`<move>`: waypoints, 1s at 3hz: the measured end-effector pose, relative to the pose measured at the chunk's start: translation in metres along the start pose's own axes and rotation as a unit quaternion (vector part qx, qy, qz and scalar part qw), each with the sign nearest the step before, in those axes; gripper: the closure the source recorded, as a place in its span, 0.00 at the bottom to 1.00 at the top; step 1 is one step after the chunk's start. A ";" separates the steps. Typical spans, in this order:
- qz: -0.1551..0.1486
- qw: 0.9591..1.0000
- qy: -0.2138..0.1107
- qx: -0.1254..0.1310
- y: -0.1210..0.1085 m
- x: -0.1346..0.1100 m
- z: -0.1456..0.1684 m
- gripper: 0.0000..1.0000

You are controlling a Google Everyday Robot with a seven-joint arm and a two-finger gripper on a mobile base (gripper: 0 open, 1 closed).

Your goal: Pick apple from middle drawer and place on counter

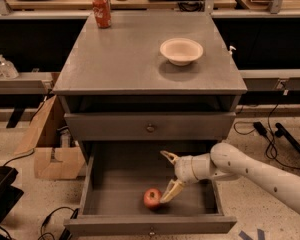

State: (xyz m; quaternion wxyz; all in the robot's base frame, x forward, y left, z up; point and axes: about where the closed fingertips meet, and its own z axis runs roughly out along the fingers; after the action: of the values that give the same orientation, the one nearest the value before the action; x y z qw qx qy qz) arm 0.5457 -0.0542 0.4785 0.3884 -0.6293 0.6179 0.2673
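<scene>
Next, my gripper shuts around the apple's middle [152, 198], near the front of the open middle drawer, to lift the apple.
The apple [152, 198], small and red, lies on the floor of the open middle drawer [110, 194], near its front wall. My gripper [169, 176] is inside the drawer just right of the apple, fingers spread open. The lower finger [170, 192] reaches down beside the apple, touching or nearly touching its right side. The upper finger [169, 157] points to the back left. The grey counter [125, 59] tops the cabinet above.
A white bowl [181, 51] stands on the counter's right half, a red soda can [102, 11] at its back left. A shut drawer front with a knob [150, 128] is above the open drawer. A cardboard box [50, 144] and cables lie on the floor at the left.
</scene>
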 end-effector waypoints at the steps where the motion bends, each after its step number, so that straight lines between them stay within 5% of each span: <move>1: -0.002 1.000 0.000 -0.002 0.001 0.003 0.005 0.00; 3: -0.022 0.999 -0.006 -0.032 0.012 0.032 0.039 0.00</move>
State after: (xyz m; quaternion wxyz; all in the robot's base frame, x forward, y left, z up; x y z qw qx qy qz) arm 0.5427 -0.0394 0.4287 0.3775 -0.6531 0.5925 0.2827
